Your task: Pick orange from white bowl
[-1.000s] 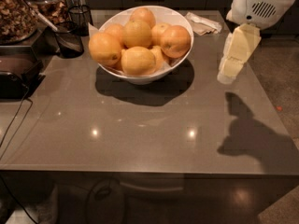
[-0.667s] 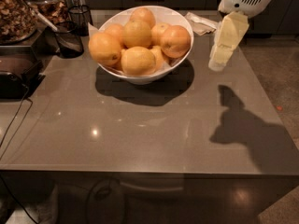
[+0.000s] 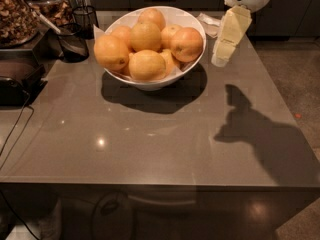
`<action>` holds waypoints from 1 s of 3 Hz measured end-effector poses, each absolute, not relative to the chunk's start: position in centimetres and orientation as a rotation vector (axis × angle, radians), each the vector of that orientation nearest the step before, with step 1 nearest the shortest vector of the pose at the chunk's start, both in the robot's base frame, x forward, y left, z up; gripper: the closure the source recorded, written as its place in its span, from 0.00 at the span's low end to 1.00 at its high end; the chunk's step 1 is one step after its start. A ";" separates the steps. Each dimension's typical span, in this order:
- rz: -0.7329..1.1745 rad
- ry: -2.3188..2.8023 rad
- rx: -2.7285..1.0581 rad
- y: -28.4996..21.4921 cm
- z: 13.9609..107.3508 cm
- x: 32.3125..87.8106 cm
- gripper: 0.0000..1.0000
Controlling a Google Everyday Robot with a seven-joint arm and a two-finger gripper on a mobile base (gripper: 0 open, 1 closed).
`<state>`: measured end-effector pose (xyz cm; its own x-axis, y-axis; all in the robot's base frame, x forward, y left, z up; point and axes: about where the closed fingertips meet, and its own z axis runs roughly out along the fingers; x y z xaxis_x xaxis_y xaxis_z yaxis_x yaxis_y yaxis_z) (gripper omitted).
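Note:
Next, I grip the reddish orange [image 3: 187, 44] at the white bowl's rim, nearest my fingers.
The white bowl [image 3: 181, 20] stands at the back middle of the grey table, heaped with several fruits. The orange [image 3: 186, 44], deeper reddish-orange with a pinkish blush, sits at the bowl's right rim. Several paler yellow-orange fruits [image 3: 146, 64] fill the rest. My gripper [image 3: 221, 59], with cream-coloured fingers hanging from a white arm, is just to the right of the bowl, level with the orange and a short gap from it. It holds nothing.
Dark glass cups [image 3: 73, 41] and a jar of dried pieces [image 3: 16, 14] stand at the back left. A black appliance [image 3: 17, 81] with a cable sits at the left edge. Crumpled paper [image 3: 209, 24] lies behind the bowl. The gripper's shadow [image 3: 250, 124] falls on the table's right.
My gripper has moved left and towards the back, closing in on the right side of the bowl. The fruits and bowl have not moved.

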<state>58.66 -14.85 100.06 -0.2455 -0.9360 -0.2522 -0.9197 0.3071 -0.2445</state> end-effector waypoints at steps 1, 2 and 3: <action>-0.008 2.246 -1.642 -14.5 99.2 60.2 0.00; 0.037 2.264 -1.614 -14.0 98.6 62.1 0.00; 0.067 2.276 -1.595 -13.6 98.0 63.6 0.01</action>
<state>63.64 -13.56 98.03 -0.2984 -0.9004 -0.3165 -0.9175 0.3620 -0.1648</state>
